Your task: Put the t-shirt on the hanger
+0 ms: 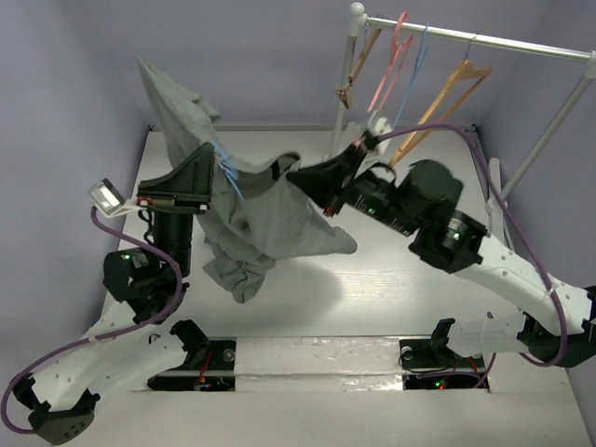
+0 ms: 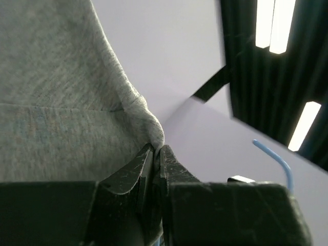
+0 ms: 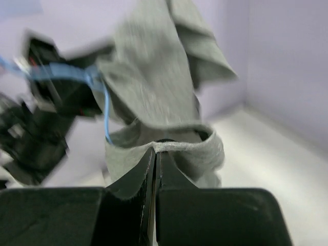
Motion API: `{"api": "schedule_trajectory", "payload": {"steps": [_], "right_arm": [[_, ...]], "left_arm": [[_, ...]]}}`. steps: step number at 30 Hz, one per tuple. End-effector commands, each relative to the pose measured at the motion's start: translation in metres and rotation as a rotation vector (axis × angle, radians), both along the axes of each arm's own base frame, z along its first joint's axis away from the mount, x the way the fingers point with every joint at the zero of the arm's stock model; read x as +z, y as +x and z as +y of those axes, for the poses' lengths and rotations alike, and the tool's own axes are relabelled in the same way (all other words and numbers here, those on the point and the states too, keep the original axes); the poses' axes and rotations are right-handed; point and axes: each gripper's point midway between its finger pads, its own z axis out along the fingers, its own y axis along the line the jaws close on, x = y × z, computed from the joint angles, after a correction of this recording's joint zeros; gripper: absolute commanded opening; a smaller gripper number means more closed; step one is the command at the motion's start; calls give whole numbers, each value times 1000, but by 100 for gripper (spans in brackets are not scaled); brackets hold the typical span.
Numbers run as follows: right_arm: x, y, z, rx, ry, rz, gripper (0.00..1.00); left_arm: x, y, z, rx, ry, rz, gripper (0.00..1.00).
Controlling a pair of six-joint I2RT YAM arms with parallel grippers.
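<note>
My right gripper is pulling the t-shirt's rim away from the hanger, so it should ease back, open and grab the t-shirt's shoulder cloth [image 1: 277, 207] below to draw it over the hanger.
The grey t-shirt [image 1: 265, 219] hangs above the table between my two grippers, its lower part bunched just over the tabletop. My left gripper [image 1: 212, 177] is shut. A sliver of the light-blue hanger [image 1: 228, 177] shows between its fingers, and a fold of shirt cloth [image 2: 148, 118] sits at its fingertips. The hanger's hook [image 2: 277, 159] shows beside it. My right gripper [image 1: 296, 177] is shut on a rim of the t-shirt [image 3: 179, 146], pulling it to the right. The right wrist view also shows the hanger [image 3: 87, 77], blurred, by the shirt's left edge.
A white clothes rail [image 1: 466, 37] stands at the back right with a pink hanger [image 1: 391, 56], tan wooden hangers [image 1: 452, 88] and a thin bluish one [image 1: 416, 65]. Purple walls close in the white table [image 1: 400, 279].
</note>
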Motion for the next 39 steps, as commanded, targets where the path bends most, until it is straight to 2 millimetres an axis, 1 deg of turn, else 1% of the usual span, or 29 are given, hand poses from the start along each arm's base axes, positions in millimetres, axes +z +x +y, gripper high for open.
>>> {"api": "schedule_trajectory", "payload": {"steps": [1,2,3,4,6,7,9,10,12,13,14,17,19,22,23,24,26,29,30,31,32,34,36,37,38,39], "right_arm": [[-113,6,18,4,-161,190,0],[-129,5,17,8,-177,213,0],[-160,4,16,4,-220,255,0],[-169,4,14,-2,-225,273,0],[-179,3,11,-8,-244,283,0],[-179,3,10,-8,-253,281,0],[-176,-1,11,15,-254,272,0],[-173,-1,11,15,-248,267,0],[-168,-2,9,16,-238,261,0],[-163,-6,10,27,-230,251,0],[-159,-6,10,27,-221,244,0],[-146,-5,10,24,-210,219,0],[-144,-3,13,21,-213,210,0],[-167,9,24,-9,-260,238,0],[-180,18,27,-46,-285,251,0],[-191,22,28,-66,-300,260,0],[-201,31,27,-112,-315,269,0],[-207,36,24,-146,-314,271,0],[-200,38,24,-156,-287,258,0],[-198,39,23,-161,-276,253,0],[-198,40,23,-167,-271,253,0],[-198,40,25,-164,-251,255,0],[-208,43,24,-179,-244,274,0],[-210,43,25,-178,-230,279,0],[-227,44,27,-184,-253,301,0],[-234,46,27,-194,-268,310,0]], "left_arm": [[-72,30,-21,25,79,145,0],[-84,34,-23,26,80,164,0],[-94,36,-24,24,82,178,0],[-117,42,-30,15,90,218,0],[-132,46,-34,-1,80,238,0],[-151,51,-40,-9,89,270,0],[-157,53,-42,-10,71,266,0],[-165,57,-44,-4,78,282,0],[-165,59,-43,5,68,276,0],[-167,61,-44,12,71,281,0],[-165,62,-44,15,67,275,0],[-167,65,-47,13,68,278,0],[-170,65,-49,8,61,282,0],[-173,64,-52,-20,46,283,0],[-174,63,-53,-31,46,285,0],[-174,62,-54,-43,44,284,0],[-179,60,-58,-78,43,300,0],[-185,55,-60,-113,43,316,0],[-189,54,-61,-121,46,325,0],[-189,51,-59,-129,39,322,0],[-196,50,-59,-144,31,334,0],[-200,48,-60,-161,21,337,0],[-210,48,-61,-176,8,352,0],[-222,50,-62,-176,17,374,0],[-225,50,-62,-180,6,373,0],[-229,51,-63,-182,0,382,0]]}}
